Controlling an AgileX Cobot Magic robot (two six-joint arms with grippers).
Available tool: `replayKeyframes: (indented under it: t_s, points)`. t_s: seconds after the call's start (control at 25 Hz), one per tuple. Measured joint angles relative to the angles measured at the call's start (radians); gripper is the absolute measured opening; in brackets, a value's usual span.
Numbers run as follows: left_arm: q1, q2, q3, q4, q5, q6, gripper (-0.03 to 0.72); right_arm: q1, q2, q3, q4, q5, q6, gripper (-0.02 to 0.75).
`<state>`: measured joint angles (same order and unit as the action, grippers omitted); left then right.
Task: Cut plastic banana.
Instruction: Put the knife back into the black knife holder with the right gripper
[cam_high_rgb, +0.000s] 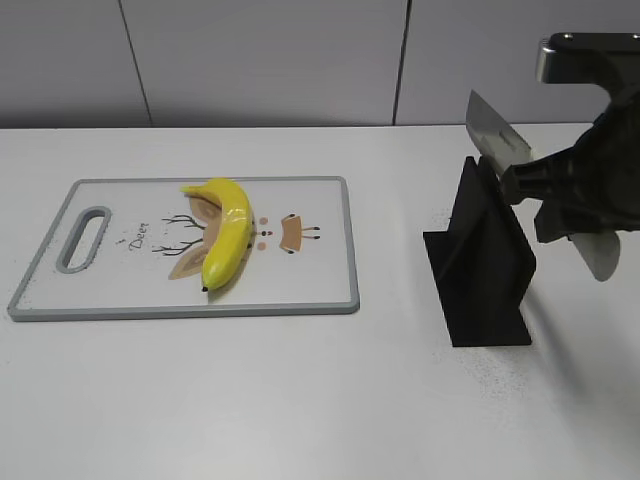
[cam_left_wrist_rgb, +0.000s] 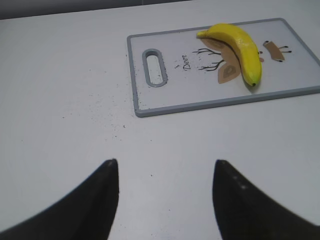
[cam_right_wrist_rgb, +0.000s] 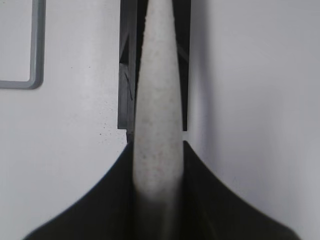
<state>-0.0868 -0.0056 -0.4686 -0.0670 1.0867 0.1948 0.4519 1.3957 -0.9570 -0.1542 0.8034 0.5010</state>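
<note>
Next, my right gripper releases the knife in the black knife stand (cam_high_rgb: 509, 221) (cam_right_wrist_rgb: 156, 40). Its pale handle will stick out over the table.
A yellow plastic banana (cam_high_rgb: 226, 232) lies whole on a white cutting board with a grey rim (cam_high_rgb: 345, 240); both show in the left wrist view, the banana (cam_left_wrist_rgb: 240, 48) on the board (cam_left_wrist_rgb: 132, 75). My right gripper (cam_high_rgb: 540, 190) is shut on the pale handle (cam_right_wrist_rgb: 157, 150) of a knife, whose blade (cam_high_rgb: 495, 130) rises above the black knife stand (cam_high_rgb: 485, 270). In the right wrist view the stand (cam_right_wrist_rgb: 127, 75) lies under the handle. My left gripper (cam_left_wrist_rgb: 165, 167) is open and empty above bare table, short of the board.
The white table (cam_high_rgb: 250, 400) has dark specks near the stand and near the board's left end. A grey panelled wall (cam_high_rgb: 260, 60) runs behind. The board's corner shows in the right wrist view (cam_right_wrist_rgb: 35, 80).
</note>
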Motion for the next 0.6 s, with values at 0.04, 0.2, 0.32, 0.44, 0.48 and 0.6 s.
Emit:
replayKeyframes:
  t_s: [0.04, 0.2, 0.32, 0.44, 0.48, 0.6]
  points:
    - [0.000, 0.000, 0.000, 0.000, 0.000, 0.000, 0.579, 0.000, 0.004, 0.000, 0.000, -0.004, 0.000, 0.162]
    - [0.000, 0.000, 0.000, 0.000, 0.000, 0.000, 0.579, 0.000, 0.014, 0.002, 0.003, 0.000, 0.000, 0.162]
    - [0.000, 0.000, 0.000, 0.000, 0.000, 0.000, 0.579, 0.000, -0.002, 0.002, 0.003, 0.000, 0.001, 0.162]
    - [0.000, 0.000, 0.000, 0.000, -0.001, 0.000, 0.579, 0.000, -0.015, 0.002, 0.003, 0.000, 0.001, 0.162]
    - [0.000, 0.000, 0.000, 0.000, -0.001, 0.000, 0.579, 0.000, -0.015, 0.002, 0.004, 0.000, 0.001, 0.162]
    - [0.000, 0.000, 0.000, 0.000, -0.001, 0.000, 0.579, 0.000, -0.015, 0.002, 0.009, 0.000, 0.001, 0.162]
